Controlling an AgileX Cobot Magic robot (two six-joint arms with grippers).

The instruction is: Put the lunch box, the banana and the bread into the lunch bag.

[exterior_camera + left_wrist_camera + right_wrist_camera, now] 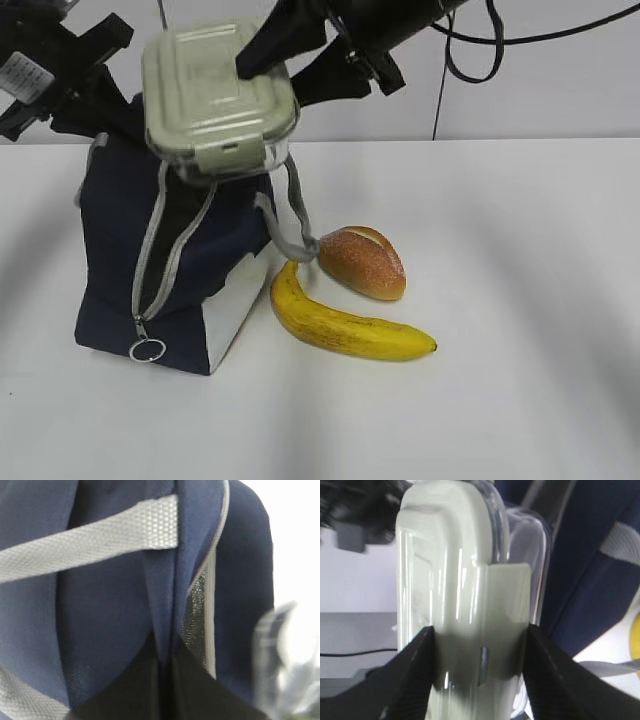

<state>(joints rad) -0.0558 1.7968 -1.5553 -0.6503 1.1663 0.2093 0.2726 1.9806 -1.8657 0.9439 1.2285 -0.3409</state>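
Note:
The robot's right gripper should release the lunch box, now tilted at the bag's top opening, inside the navy lunch bag (pixel 192 243), just behind the bag's open front zipper.
The navy lunch bag (pixel 180 250) stands at the left, its front zipper open down to the ring pull (pixel 147 350). My right gripper (pixel 278 76) is shut on the lunch box (pixel 215 90), holding it tilted at the bag's top opening. In the right wrist view the gripper (pixel 477 650) clamps the sage-green lid (pixel 455 580). My left gripper (pixel 100 115) is shut on the bag's upper left edge, and its wrist view shows the gripper (pixel 165 680) pinching navy fabric (pixel 110 605). The banana (pixel 345 328) and the bread (pixel 363 262) lie on the table right of the bag.
A grey handle (pixel 295 215) hangs off the bag toward the bread. The white table (pixel 520 250) stretches to the right and front. Black cables (pixel 470 50) hang behind the right arm, in front of the wall.

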